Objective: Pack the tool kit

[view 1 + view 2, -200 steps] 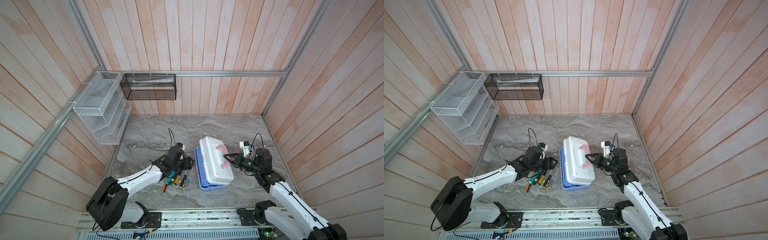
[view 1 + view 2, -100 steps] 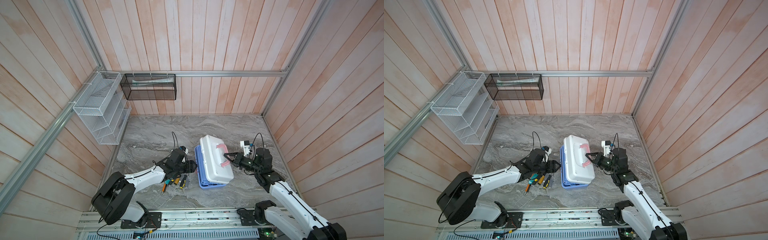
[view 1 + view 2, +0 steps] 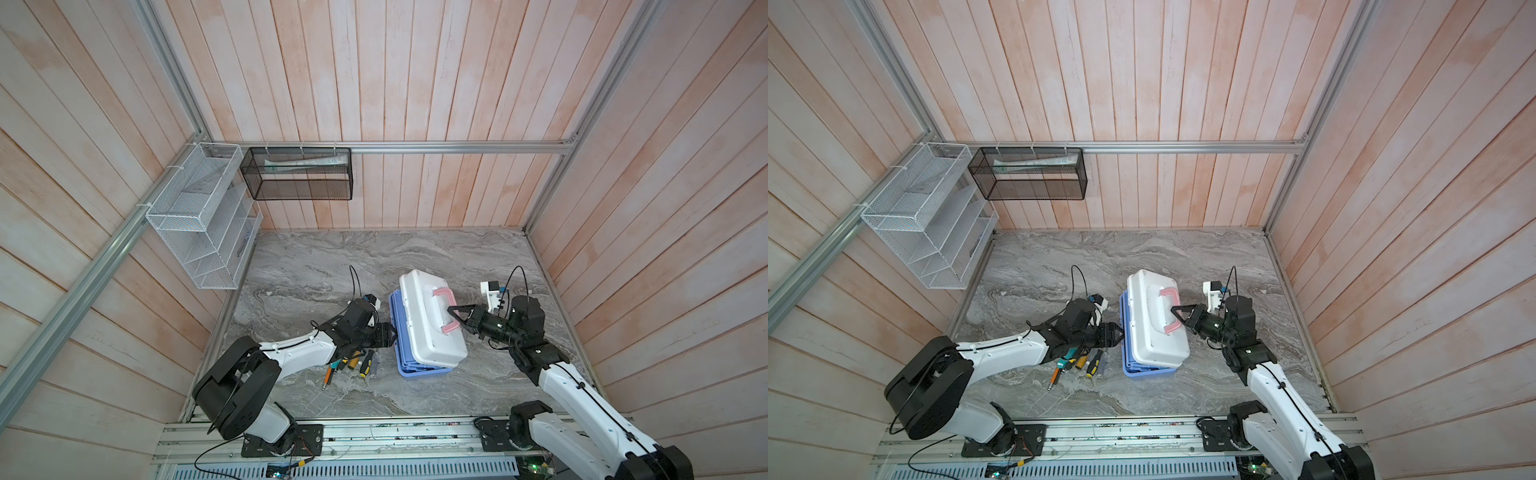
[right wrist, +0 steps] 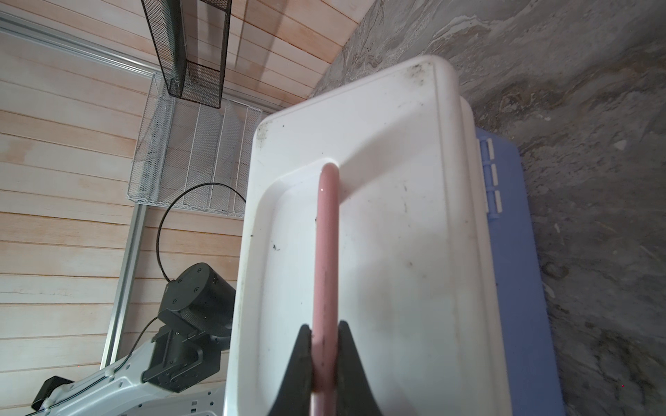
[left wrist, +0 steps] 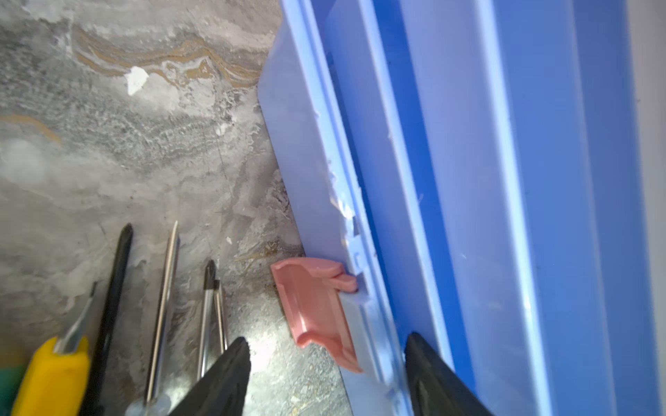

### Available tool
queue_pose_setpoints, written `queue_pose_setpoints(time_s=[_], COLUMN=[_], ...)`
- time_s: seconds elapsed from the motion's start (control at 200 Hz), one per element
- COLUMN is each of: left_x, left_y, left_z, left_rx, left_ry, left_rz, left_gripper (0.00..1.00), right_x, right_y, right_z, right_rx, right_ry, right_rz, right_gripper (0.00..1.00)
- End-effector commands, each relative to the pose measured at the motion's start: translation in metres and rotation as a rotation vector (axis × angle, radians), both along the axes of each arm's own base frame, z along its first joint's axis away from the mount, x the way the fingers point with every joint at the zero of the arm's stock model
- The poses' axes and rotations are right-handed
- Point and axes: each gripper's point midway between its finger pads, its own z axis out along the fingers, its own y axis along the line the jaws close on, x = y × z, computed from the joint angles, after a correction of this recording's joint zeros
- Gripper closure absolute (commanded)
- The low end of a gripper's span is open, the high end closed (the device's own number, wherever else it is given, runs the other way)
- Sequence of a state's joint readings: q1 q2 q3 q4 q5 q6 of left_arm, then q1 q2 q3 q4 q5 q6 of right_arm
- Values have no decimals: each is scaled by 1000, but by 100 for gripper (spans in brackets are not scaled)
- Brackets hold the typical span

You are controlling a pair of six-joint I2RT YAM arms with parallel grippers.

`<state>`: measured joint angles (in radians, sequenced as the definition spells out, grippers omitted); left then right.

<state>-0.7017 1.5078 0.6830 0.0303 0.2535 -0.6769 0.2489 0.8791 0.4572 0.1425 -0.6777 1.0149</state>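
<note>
Next, the right gripper releases the open, standing white lid just past the light blue base's hinged side (image 3: 477,314).
The tool kit's white lid (image 3: 432,328) (image 3: 1152,328) is tilted up off the light blue base (image 3: 419,368) (image 4: 519,252). My right gripper (image 3: 451,311) (image 4: 325,326) is shut on the lid's pink handle (image 4: 326,234) (image 3: 1169,311). My left gripper (image 3: 390,334) (image 5: 326,338) is open. Its jaws straddle the base's front wall (image 5: 313,173) right by the pink latch (image 5: 317,313), one finger inside and one outside. Several screwdrivers (image 3: 357,365) (image 5: 165,288) lie on the table under the left arm, one with a yellow grip (image 5: 54,374).
A white wire basket (image 3: 203,216) hangs on the left wall and a black mesh basket (image 3: 299,174) on the back wall. The grey marble tabletop (image 3: 415,257) is boxed in by wooden walls on three sides.
My left gripper has moved right and lower, from above the screwdrivers to the front wall of the blue base. The right gripper keeps the pink handle in the same place.
</note>
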Motion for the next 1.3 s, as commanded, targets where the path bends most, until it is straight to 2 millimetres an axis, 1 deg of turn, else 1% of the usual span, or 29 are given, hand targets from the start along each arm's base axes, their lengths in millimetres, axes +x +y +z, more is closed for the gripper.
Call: queue_pose_setpoints(time_s=[0.0, 0.12, 0.225, 0.34, 0.395, 0.53, 0.65, 0.71, 0.755, 0.795, 0.95, 1.14, 1.245, 1.295], left_x=[1, -1, -3, -1, 1, 5, 8, 8, 9, 9, 9, 9, 10, 9], left_y=[0, 8, 13, 17, 18, 15, 12, 11, 11, 10, 5, -6, -11, -14], left_z=[-9, -23, -28, -28, -28, -23, -21, -21, -22, -22, -17, -7, -5, -3], left_rx=[33, 71, 79, 87, 89, 86, 83, 83, 83, 83, 54, 15, 0, -12], left_ry=[15, 50, 61, 57, 54, 41, 36, 36, 40, 40, 23, -25, -34, -41], left_rz=[1, 25, 37, 45, 46, 43, 37, 36, 35, 32, 9, -32, -48, -63], left_gripper=[31, 31, 32, 32, 33, 34, 35, 35, 35, 35, 36, 36, 36, 36], right_x=[5, 5, 8, 13, 15, 20, 22, 23, 22, 22, 22, 22, 22, 22], right_y=[3, 2, -7, -27, -40, -73, -93, -96, -97, -98, -111, -115, -118, -120], right_z=[33, 37, 36, 32, 30, 24, 19, 16, 11, 9, 7, 6, 9, 12], right_rx=[37, 11, -81, -165, -198, -294, -357, -369, -374, -379, -425, -436, -447, -453], right_ry=[-130, -141, -145, -135, -130, -110, -99, -93, -82, -75, -70, -65, -70, -76], right_rz=[7, 6, -11, -50, -77, -148, -193, -198, -200, -203, -254, -269, -282, -290], right_gripper=[100, 100, 100, 100, 100, 100, 100, 100, 89, 84, 82, 78, 70, 70])
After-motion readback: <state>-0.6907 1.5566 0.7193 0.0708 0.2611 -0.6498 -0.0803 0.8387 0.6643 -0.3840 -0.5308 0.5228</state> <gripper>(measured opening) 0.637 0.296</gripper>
